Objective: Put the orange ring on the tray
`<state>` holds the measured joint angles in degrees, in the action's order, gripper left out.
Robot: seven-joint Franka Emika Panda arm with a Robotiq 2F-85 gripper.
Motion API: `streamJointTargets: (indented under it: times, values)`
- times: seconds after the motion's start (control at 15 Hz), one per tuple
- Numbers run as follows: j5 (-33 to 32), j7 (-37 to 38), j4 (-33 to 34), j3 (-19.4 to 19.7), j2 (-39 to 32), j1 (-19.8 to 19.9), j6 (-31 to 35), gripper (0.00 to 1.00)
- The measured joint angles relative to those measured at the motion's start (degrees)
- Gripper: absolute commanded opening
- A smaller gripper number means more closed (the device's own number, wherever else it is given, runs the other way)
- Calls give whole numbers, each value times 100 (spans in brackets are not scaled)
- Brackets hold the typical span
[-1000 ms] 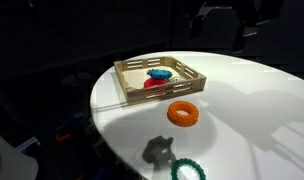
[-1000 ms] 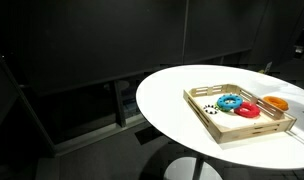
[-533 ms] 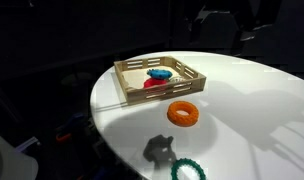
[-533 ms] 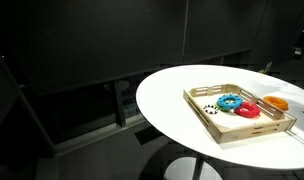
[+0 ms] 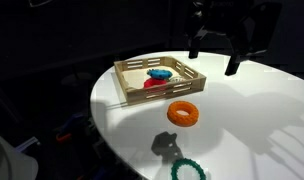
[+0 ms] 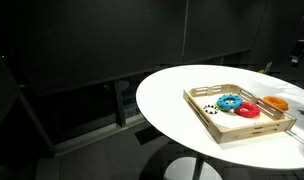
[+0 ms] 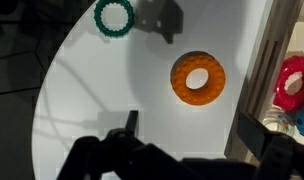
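Observation:
Next, my gripper will go to the orange ring's outer side [image 5: 195,113] [image 7: 185,92], facing away from the light-wood tray, and close there, one finger inside the ring's hole.
The orange ring [image 5: 183,113] lies flat on the white round table, just outside the light-wood tray [image 5: 162,96]. In the wrist view the orange ring [image 7: 198,79] lies next to the tray's slatted side [image 7: 262,60]. In an exterior view the ring [image 6: 277,102] shows behind the tray [image 6: 247,131]. My gripper [image 5: 212,55] hangs open and empty well above the table, beyond the ring. In the wrist view its two dark fingers [image 7: 192,135] are spread wide, with the ring above the gap between them.
A green ring [image 5: 188,170] lies near the table's edge, also in the wrist view [image 7: 115,16]. The tray holds a blue ring [image 5: 160,74] and a red ring [image 5: 155,84]; the wrist view shows the red one [image 7: 297,80]. The surroundings are dark.
My gripper has come down into clear view above the table in an exterior view. Its shadow on the table has shifted slightly. The rings and tray have not moved.

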<state>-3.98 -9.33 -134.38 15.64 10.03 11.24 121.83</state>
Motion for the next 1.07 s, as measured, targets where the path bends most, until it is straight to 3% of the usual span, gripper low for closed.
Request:
streamJointTargets:
  times: [0.4,1.07]
  values:
    - [157,-214,-241,25,-586,63,755,100]
    - [329,-1029,-398,-67,-1495,74,1153,100]
